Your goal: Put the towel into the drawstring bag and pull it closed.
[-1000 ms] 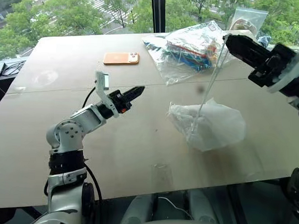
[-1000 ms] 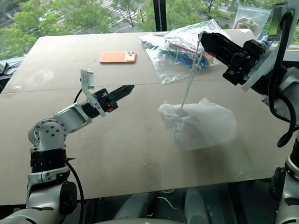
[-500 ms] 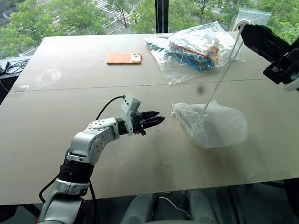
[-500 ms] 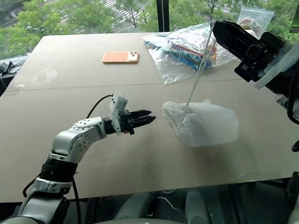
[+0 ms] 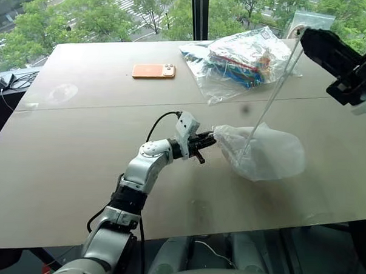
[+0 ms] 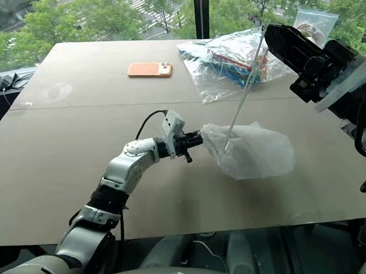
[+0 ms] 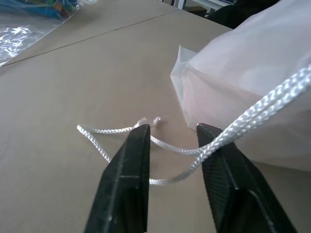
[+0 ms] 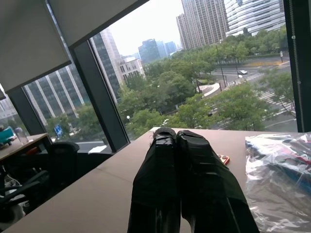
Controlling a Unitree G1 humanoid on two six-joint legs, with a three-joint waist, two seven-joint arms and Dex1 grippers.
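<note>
Next, I close my left gripper on the white cord, pull it taut, and then let go of it on the bare table midway [image 5: 175,162] between the orange phone and the table's near edge.
The translucent white drawstring bag [image 5: 267,154] lies bulging on the table, right of centre. The towel is hidden. A white cord [image 5: 273,92] runs taut from the bag's mouth up to my right gripper [image 5: 306,38], which is raised at the far right and shut on the cord's upper end. My left gripper [image 5: 208,139] points level at the bag's mouth on its left side. In the left wrist view its fingers [image 7: 141,145] stand apart, open, and a loose loop of cord [image 7: 170,148] hangs in the air between them, just in front of the bag [image 7: 252,82].
An orange phone [image 5: 153,71] lies at the back of the table. A clear plastic bag of colourful items [image 5: 241,57] sits behind the drawstring bag, with another clear bag [image 5: 309,21] at the far right edge. Windows lie beyond the table.
My left arm has swung right and forward across the table, rolling its wrist, until its fingertips reached the bag's mouth. My right gripper has kept the cord raised in about the same place.
</note>
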